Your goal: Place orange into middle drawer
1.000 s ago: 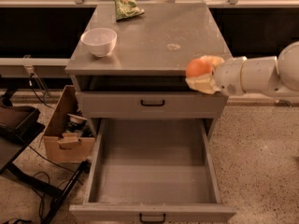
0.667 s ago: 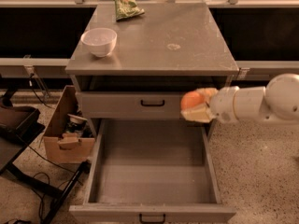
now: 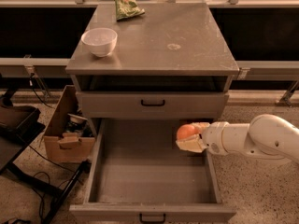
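Next, my gripper lets go of the orange near the centre of the open middle drawer's grey bottom point(image 3: 141, 166), straight behind its handle.
The orange point(image 3: 185, 131) is a small round fruit held between the pale fingers of my gripper point(image 3: 190, 136). The gripper reaches in from the right on a white arm and holds the orange above the right rear part of the middle drawer point(image 3: 149, 185). That drawer is pulled wide open, with a plain grey floor, side walls and a small black handle at the front. The gripper is shut on the orange.
A shut grey drawer front with black handle point(image 3: 153, 103) sits above the open drawer. On the cabinet top point(image 3: 187, 36) stand a white bowl point(image 3: 99, 41) and a green snack bag point(image 3: 127, 3). A cardboard box point(image 3: 67, 129) and cables lie on the floor at left.
The gripper with the orange has moved down and left, from beside the cabinet top's right edge to over the open drawer's right side.
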Robot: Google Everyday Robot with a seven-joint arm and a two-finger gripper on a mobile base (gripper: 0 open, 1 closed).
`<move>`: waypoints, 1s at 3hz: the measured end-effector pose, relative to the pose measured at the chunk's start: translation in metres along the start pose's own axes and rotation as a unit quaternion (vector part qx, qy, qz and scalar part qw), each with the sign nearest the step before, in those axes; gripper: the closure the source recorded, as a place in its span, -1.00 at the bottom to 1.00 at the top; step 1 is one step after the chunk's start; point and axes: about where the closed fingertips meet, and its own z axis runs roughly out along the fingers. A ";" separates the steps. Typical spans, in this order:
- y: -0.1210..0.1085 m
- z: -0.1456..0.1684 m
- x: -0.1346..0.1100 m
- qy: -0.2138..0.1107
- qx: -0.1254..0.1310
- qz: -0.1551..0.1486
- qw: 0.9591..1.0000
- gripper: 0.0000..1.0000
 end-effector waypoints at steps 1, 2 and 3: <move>0.002 0.008 0.001 -0.004 -0.009 0.000 1.000 1.00; 0.009 0.066 0.024 -0.021 -0.052 0.013 0.998 1.00; 0.026 0.154 0.052 -0.036 -0.088 0.012 0.995 1.00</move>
